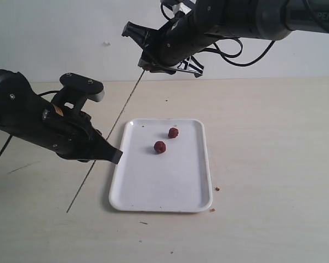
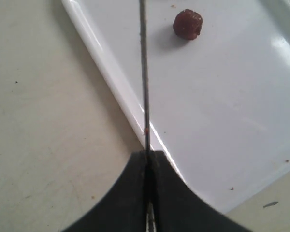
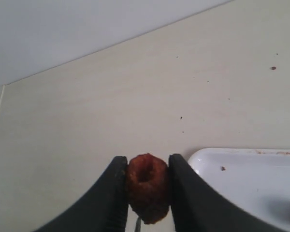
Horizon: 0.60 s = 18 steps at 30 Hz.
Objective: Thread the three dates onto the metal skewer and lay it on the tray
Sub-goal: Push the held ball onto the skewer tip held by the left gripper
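The robot's right gripper should release the date on the upper end of the thin metal skewer [image 1: 134, 72].
My left gripper [image 1: 116, 156] is shut on the thin metal skewer [image 1: 107, 142], which slants up from the table along the left rim of the white tray [image 1: 170, 186]. In the left wrist view the skewer [image 2: 144, 72] runs out from the closed jaws over the tray [image 2: 222, 121]. My right gripper [image 1: 146, 64] hangs high at the skewer's upper end, shut on one date [image 3: 147, 186]. A short piece of the rod shows just under that date. Two more dates [image 1: 173, 132] [image 1: 159, 147] lie on the tray's far half; one of them [image 2: 187, 23] shows in the left wrist view.
Brown crumbs [image 1: 216, 189] lie on the pale table by the tray's right edge and near corner. The right arm's cables [image 1: 230, 52] hang in front of the white back wall. A tray corner [image 3: 251, 183] shows beside the right fingers.
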Each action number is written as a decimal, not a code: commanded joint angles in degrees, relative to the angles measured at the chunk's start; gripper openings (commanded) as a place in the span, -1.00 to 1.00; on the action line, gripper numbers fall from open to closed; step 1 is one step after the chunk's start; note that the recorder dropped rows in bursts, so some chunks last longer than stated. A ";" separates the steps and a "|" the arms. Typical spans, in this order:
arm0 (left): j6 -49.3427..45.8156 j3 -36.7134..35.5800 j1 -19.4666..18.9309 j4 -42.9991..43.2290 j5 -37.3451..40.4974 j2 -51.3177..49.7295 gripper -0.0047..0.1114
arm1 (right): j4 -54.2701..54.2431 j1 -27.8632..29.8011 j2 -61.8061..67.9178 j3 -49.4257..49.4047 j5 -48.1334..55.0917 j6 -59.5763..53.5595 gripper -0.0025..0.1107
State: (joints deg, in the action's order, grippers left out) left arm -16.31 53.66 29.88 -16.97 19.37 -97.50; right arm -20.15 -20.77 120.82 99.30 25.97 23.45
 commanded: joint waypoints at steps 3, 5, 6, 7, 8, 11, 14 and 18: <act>-0.84 -0.19 0.32 -0.36 -1.22 0.08 -0.92 | -1.23 -0.20 -0.72 0.58 0.83 -2.61 -0.45; -1.32 -0.19 0.32 -0.36 -1.00 -0.04 -0.92 | -1.63 -0.20 -0.72 0.58 0.83 -2.65 -0.45; -1.32 -0.19 0.32 -0.36 -0.98 -0.17 -0.92 | -1.98 -0.20 -0.72 0.58 0.64 -2.65 -0.45; -1.32 -0.19 0.32 -0.36 -0.85 -0.18 -0.92 | -2.12 -0.20 -0.72 0.58 0.52 -2.65 -0.45; -1.32 -0.19 0.32 -0.36 -0.83 -0.29 -0.92 | -2.12 -0.20 -0.72 0.58 0.13 -2.65 -0.45; -1.32 -0.19 0.32 -0.36 -0.24 -0.53 -0.92 | -2.12 -0.20 -0.72 0.58 -0.90 -2.65 -0.45; -1.32 -0.19 0.32 -0.36 0.04 -0.53 -0.92 | -2.02 -0.20 -0.72 0.58 -1.42 -2.75 -0.45; -1.32 -0.19 0.32 -0.36 0.04 -0.53 -0.92 | -2.13 -0.20 -0.72 0.58 -1.54 -2.87 -0.45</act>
State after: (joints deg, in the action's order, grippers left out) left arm -17.38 53.66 29.92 -16.97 19.39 -97.87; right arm -22.31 -20.77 120.82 99.30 25.34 21.51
